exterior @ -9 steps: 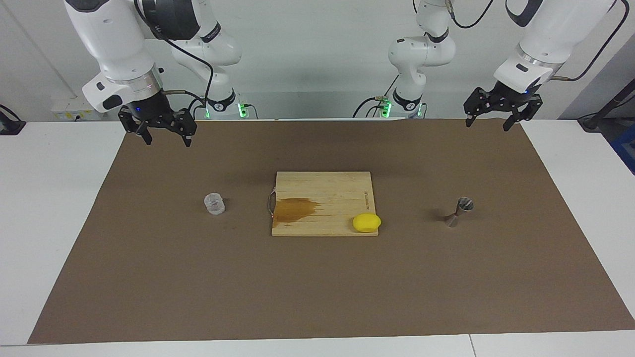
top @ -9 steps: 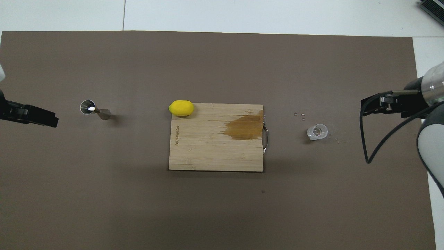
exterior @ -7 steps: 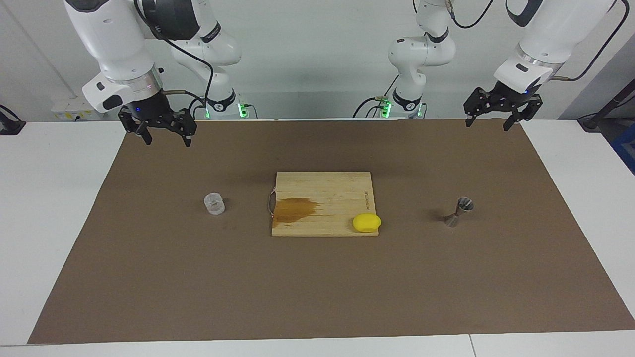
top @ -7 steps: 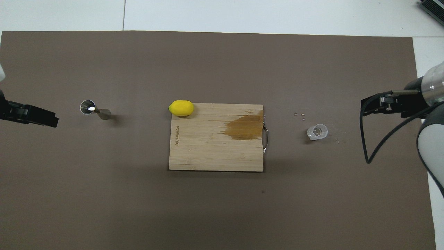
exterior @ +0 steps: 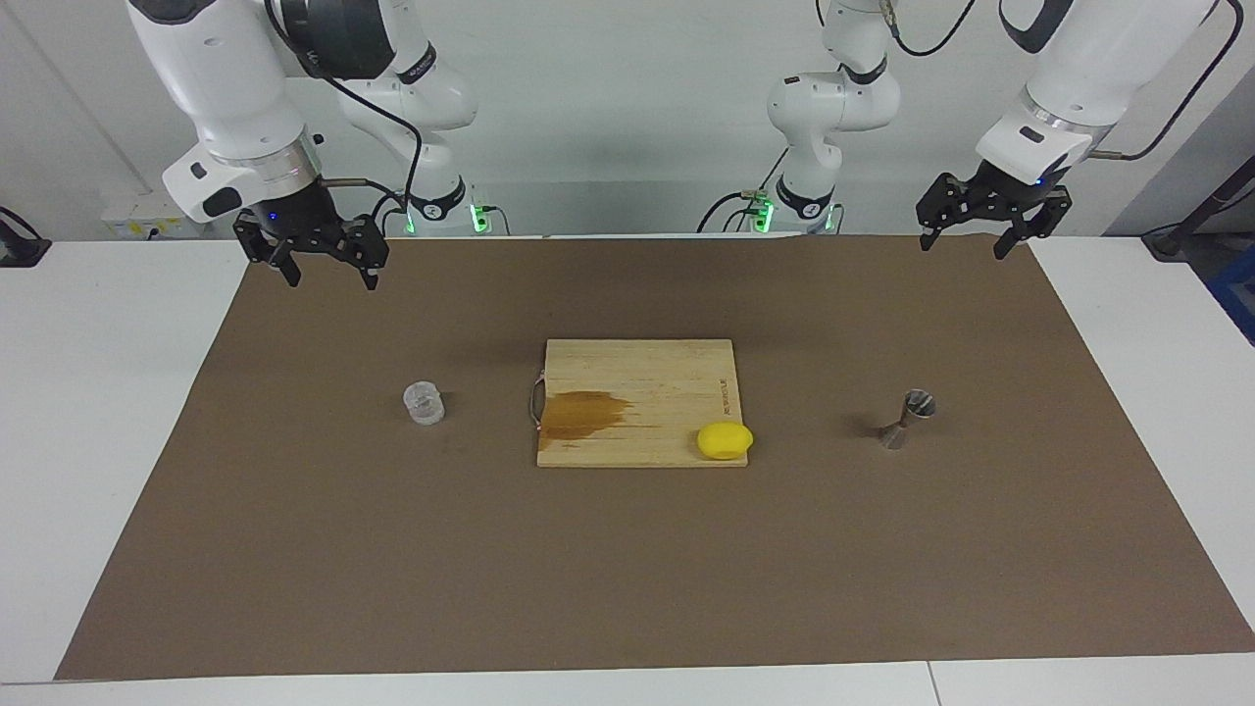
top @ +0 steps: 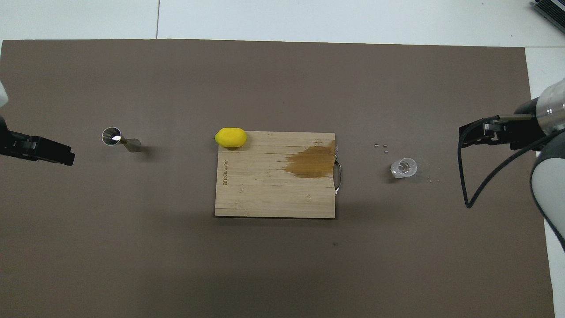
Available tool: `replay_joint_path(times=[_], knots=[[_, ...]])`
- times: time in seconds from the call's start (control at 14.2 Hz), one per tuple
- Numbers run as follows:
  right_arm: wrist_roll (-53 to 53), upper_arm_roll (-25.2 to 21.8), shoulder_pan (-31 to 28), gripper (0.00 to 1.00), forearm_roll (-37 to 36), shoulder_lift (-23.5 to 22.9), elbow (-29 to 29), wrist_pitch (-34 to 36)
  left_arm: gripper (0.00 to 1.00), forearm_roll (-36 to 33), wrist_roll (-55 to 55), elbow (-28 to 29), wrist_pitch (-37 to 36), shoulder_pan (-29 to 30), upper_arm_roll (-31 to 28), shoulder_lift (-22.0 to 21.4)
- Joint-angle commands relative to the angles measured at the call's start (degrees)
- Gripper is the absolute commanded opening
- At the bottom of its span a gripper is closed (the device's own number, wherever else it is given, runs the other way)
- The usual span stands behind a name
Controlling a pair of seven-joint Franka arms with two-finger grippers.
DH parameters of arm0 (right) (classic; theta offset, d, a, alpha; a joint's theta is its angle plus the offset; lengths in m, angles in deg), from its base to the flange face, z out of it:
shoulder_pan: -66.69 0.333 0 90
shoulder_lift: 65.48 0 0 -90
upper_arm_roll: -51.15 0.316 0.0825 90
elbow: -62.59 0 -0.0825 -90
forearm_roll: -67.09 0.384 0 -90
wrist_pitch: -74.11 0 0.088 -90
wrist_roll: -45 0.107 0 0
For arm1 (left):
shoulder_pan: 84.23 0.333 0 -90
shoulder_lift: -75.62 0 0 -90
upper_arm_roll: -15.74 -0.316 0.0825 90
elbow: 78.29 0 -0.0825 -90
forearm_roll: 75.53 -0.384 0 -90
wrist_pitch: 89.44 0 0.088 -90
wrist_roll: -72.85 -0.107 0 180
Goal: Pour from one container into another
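Observation:
Next, I close my left gripper on the upper half (top: 113, 138) of the steel hourglass jigger, around its wide open top.
The clear ribbed cup (exterior: 424, 403) (top: 403, 167) stands upright on the brown mat toward the right arm's end, beside the cutting board. The steel hourglass jigger (exterior: 908, 418) (top: 120, 139) stands upright toward the left arm's end. My right gripper (exterior: 332, 281) (top: 463, 134) hangs open and empty in the air over the mat's edge by its base, well apart from the cup. My left gripper (exterior: 963, 250) (top: 66, 157) hangs open and empty over the mat's corner by its own base, well apart from the jigger.
A wooden cutting board (exterior: 637, 373) (top: 265, 194) with a metal handle and a brown wet stain (exterior: 583, 412) lies mid-mat. A yellow lemon (exterior: 725, 440) (top: 230, 137) rests on its corner toward the jigger. Three tiny beads (top: 382, 146) lie beside the cup.
The left gripper has shifted a trace in the overhead view. The cup, jigger, lemon and right gripper stand as before.

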Motion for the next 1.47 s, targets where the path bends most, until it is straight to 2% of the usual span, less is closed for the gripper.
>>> replay_joint_path(times=[0.0,0.28,0.49,0.63,0.91,1.12,1.26,1.4], knots=[[0.6,0.4,-0.6,1.00,1.1,-0.1,0.6,1.2,1.00,-0.6,1.3,0.8,0.1,-1.2,0.0,-1.1],[0.6,0.4,-0.6,1.00,1.1,-0.1,0.6,1.2,1.00,0.5,1.3,1.3,-1.5,-0.2,-0.6,-1.1],[0.6,0.4,-0.7,1.00,1.1,-0.1,0.6,1.2,1.00,2.3,2.0,2.2,-1.9,4.5,-0.6,-0.9],[0.6,0.4,-0.6,1.00,1.1,-0.1,0.6,1.2,1.00,6.4,4.0,2.2,-1.7,8.2,-0.6,0.0],[0.6,0.4,-0.6,1.00,1.1,-0.1,0.6,1.2,1.00,11.0,24.0,2.2,-1.0,10.4,-0.6,3.8],[0.6,0.4,-0.6,1.00,1.1,-0.1,0.6,1.2,1.00,18.8,39.3,2.7,2.4,10.4,-3.1,8.0],[0.6,0.4,-0.6,1.00,1.1,-0.1,0.6,1.2,1.00,24.9,48.3,5.8,6.2,10.4,-5.1,8.7],[0.6,0.4,-0.6,1.00,1.1,-0.1,0.6,1.2,1.00,33.5,57.7,11.6,12.4,10.4,-6.5,8.3]])
